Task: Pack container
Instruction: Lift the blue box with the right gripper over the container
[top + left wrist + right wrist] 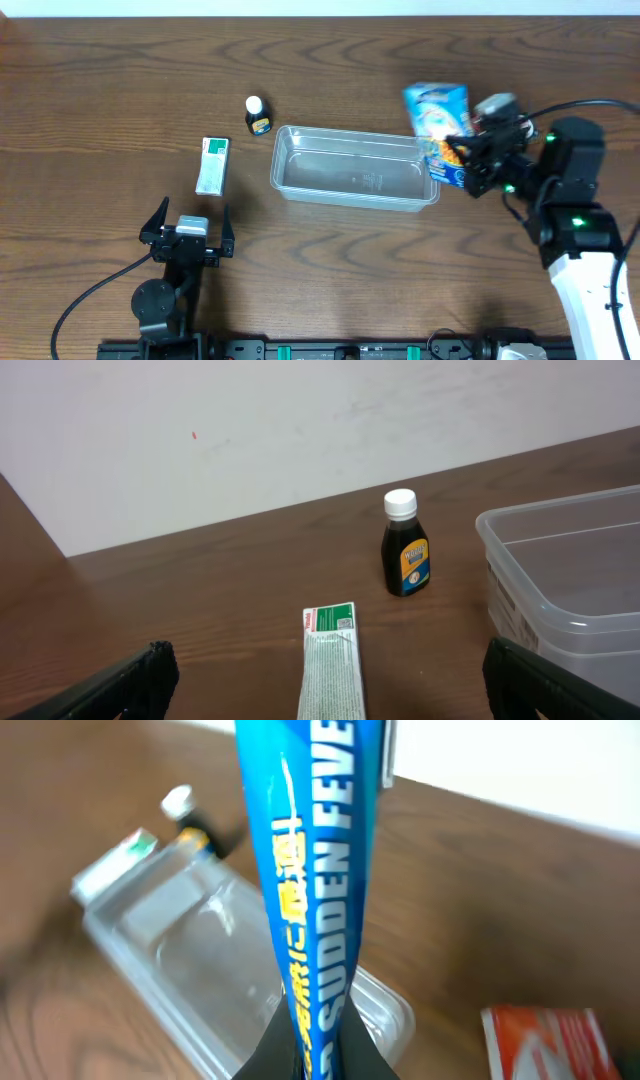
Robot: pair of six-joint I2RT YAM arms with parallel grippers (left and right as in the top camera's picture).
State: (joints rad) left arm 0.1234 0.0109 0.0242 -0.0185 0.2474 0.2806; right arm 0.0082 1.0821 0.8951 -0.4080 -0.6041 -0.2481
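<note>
Next, I let go of the blue-and-white box with my right gripper inside the container point(379, 160), just behind the printing on its bottom. The box is now still tilted, with its broad face up, at the right end of the container.
The clear plastic container point(283, 165) lies empty mid-table; it also shows in the left wrist view point(560, 560) and the right wrist view point(180, 940). My right gripper point(462, 152) is shut on a blue-and-white cardboard box point(437, 112) and holds it tilted, with its broad face up, above the container's right end. In the right wrist view the fingers point(315, 1045) pinch the box's narrow side point(310, 850). My left gripper point(192, 212) is open and empty near the table's front. In its own view point(330, 680) it points at a green-and-white box.
A green-and-white box point(212, 165) lies flat left of the container, also in the left wrist view point(331, 660). A small dark bottle with a white cap point(257, 115) stands behind it point(404, 545). A red-and-white packet point(545, 1040) lies right of the container.
</note>
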